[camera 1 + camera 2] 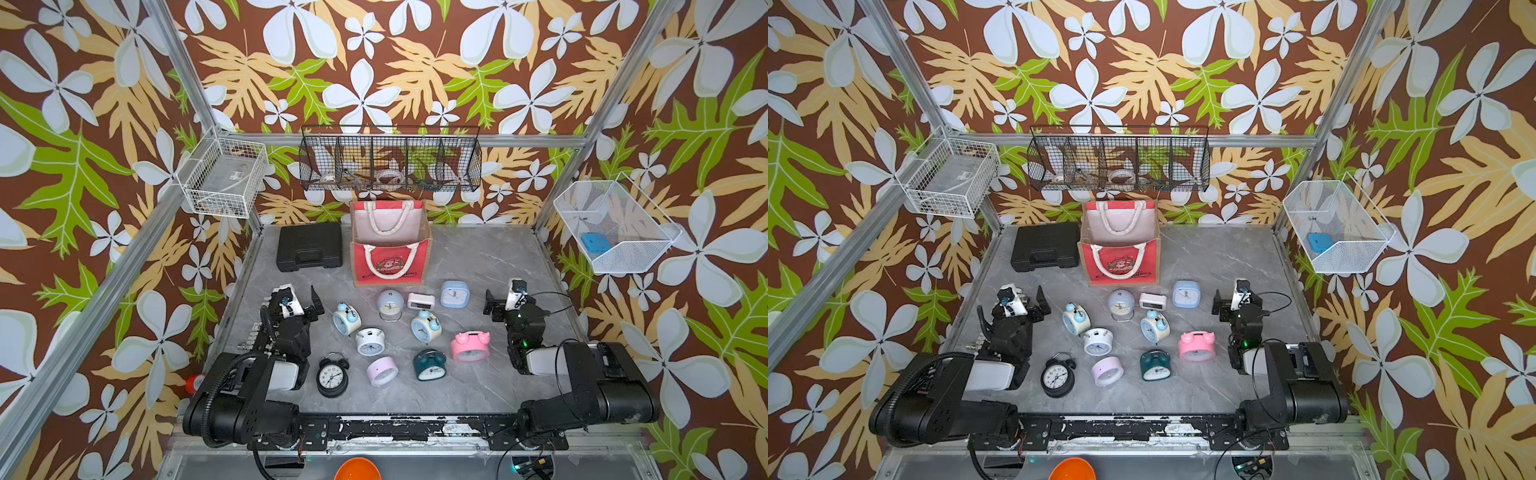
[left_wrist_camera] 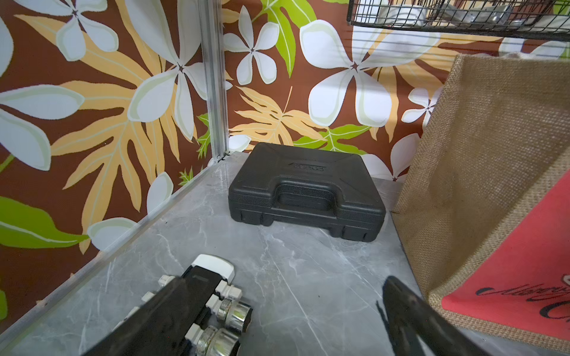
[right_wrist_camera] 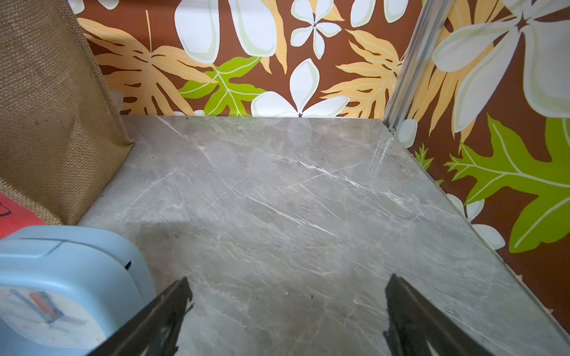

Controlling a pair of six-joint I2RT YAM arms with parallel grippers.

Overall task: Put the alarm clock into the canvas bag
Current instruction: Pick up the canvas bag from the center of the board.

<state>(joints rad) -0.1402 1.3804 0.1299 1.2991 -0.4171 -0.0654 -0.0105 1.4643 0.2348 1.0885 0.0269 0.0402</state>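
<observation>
The top edge [image 1: 353, 224] of the canvas bag's burlap side beside the black plastic case is next for my left gripper, which should go there and close on it.
The canvas bag [image 1: 390, 253] [image 1: 1120, 255] stands open at the back of the table, red front towards me, rope handles drooping. Its burlap side shows in the left wrist view [image 2: 481, 172] and the right wrist view [image 3: 46, 117]. Several alarm clocks lie in front of it, among them a blue square one [image 1: 454, 294] [image 3: 61, 286], a pink one [image 1: 469, 345] and a black twin-bell one [image 1: 331, 376]. My left gripper [image 1: 296, 296] [image 2: 293, 308] and right gripper [image 1: 505, 293] [image 3: 287, 308] hover open and empty on either side of the clocks.
A flat black plastic case [image 1: 309, 246] [image 2: 308, 191] lies left of the bag. A rail of chrome sockets [image 2: 222, 311] sits under the left gripper. Wire baskets [image 1: 390, 160] hang on the walls. An orange bowl [image 1: 357, 469] sits below the front edge.
</observation>
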